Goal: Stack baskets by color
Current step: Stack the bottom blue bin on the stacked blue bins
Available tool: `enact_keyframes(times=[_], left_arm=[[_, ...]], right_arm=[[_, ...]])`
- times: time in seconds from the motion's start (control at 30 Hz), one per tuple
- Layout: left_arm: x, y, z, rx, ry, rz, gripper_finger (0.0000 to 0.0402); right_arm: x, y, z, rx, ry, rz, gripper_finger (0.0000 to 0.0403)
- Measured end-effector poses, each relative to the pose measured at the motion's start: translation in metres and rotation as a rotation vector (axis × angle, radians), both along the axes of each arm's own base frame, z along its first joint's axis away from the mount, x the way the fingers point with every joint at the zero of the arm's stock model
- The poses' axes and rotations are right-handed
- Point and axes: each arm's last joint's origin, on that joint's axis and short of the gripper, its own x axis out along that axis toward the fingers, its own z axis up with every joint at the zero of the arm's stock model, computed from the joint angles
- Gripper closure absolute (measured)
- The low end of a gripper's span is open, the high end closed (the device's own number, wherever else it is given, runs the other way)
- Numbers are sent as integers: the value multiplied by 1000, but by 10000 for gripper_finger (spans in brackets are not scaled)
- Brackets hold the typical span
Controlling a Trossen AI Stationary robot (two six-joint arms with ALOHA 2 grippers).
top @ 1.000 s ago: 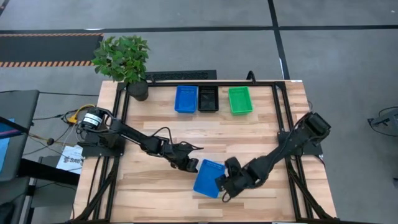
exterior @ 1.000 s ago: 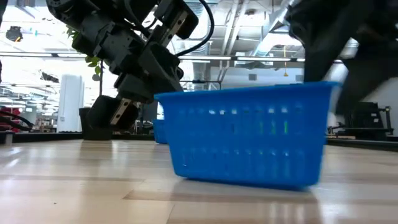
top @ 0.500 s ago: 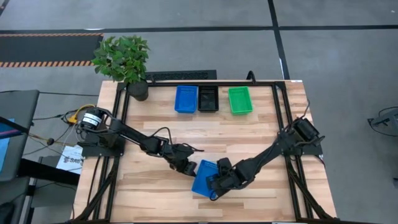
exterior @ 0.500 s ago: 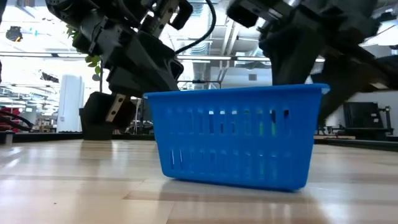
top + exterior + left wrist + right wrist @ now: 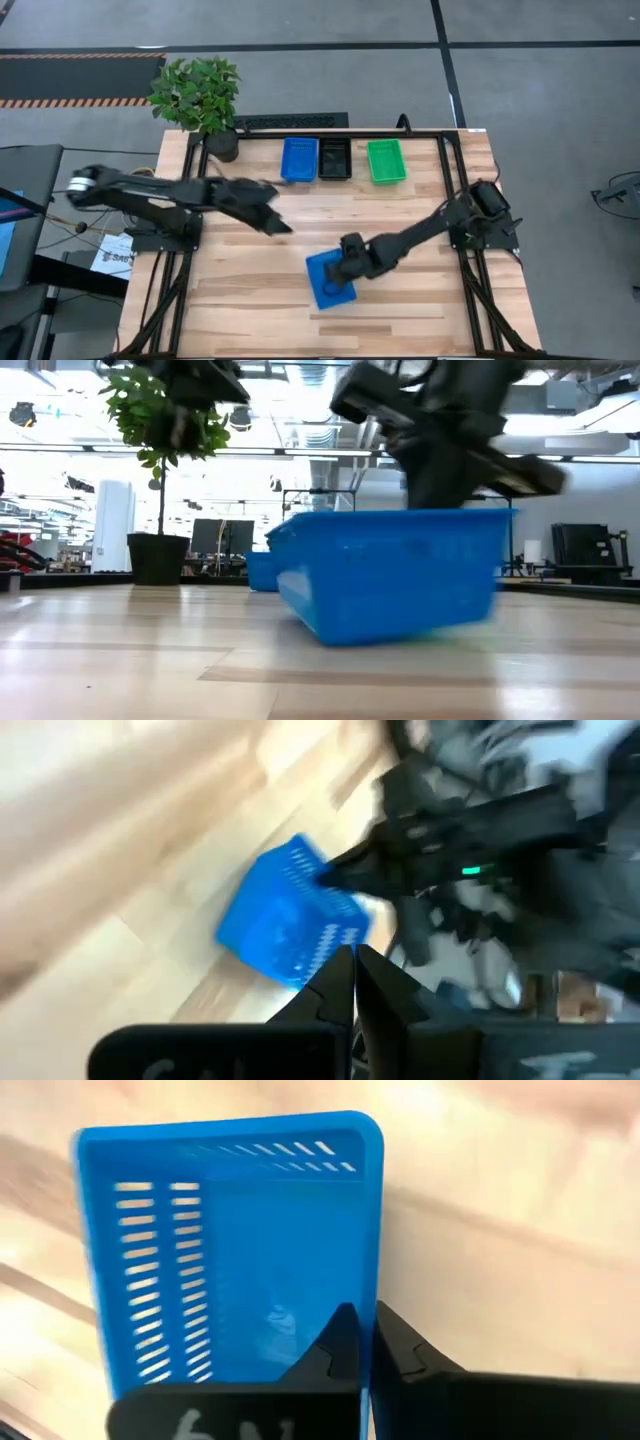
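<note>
The robot's right gripper will set the held blue basket down into the blue basket (image 5: 299, 158) next to the black basket.
One blue basket (image 5: 328, 285) sits on the near middle of the table. My right gripper (image 5: 346, 270) is shut on its wall, reaching in from the right. In the low view the blue basket (image 5: 400, 575) stands tipped, with its left lower edge (image 5: 325, 640) on the wood. My left gripper (image 5: 283, 227) is shut and hangs raised to the basket's left and farther back, touching nothing. Along the far edge stand a blue basket (image 5: 299, 158), a black basket (image 5: 334, 158) and a green basket (image 5: 386, 160) in a row. My right gripper holds one long wall of the blue basket (image 5: 376, 1275), near one end of it. One finger (image 5: 340, 1342) is inside the basket and the other finger (image 5: 405, 1348) outside. The fingers come steeply from above, slanting in from the table's right. The basket is tipped, one lower edge on the table.
A potted plant (image 5: 200, 95) stands at the far left corner. A black frame rail (image 5: 330, 133) runs along the far edge behind the row of baskets. Bare wood lies between that row and the held basket.
My left gripper, shut throughout, has risen and drawn back from the blue basket toward the table's left and far side. My right gripper has moved left over the basket and shut on its wall. The basket has shifted a little and now stands tipped.
</note>
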Motion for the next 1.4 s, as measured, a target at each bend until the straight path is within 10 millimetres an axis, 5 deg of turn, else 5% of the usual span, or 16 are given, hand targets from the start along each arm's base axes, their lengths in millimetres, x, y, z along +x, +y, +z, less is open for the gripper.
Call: enact_keyframes(times=[0.27,0.53,0.73,0.9,1.17,1.4], left_arm=[[-102,19,65,159,-216,191,401],[-179,27,80,246,-356,447,401],[-194,28,76,284,-336,468,401],[-195,28,73,298,-305,478,401],[-194,30,74,312,-302,561,401],[-194,31,73,315,-299,574,401]], right_arm=[[22,-70,44,-62,-140,-6,397],[49,-183,106,-252,-298,-82,398],[48,-262,116,-338,-343,-225,394],[54,-298,99,-334,-368,-264,394],[64,-324,64,-298,-341,-253,390],[64,-338,52,-281,-311,-255,390]])
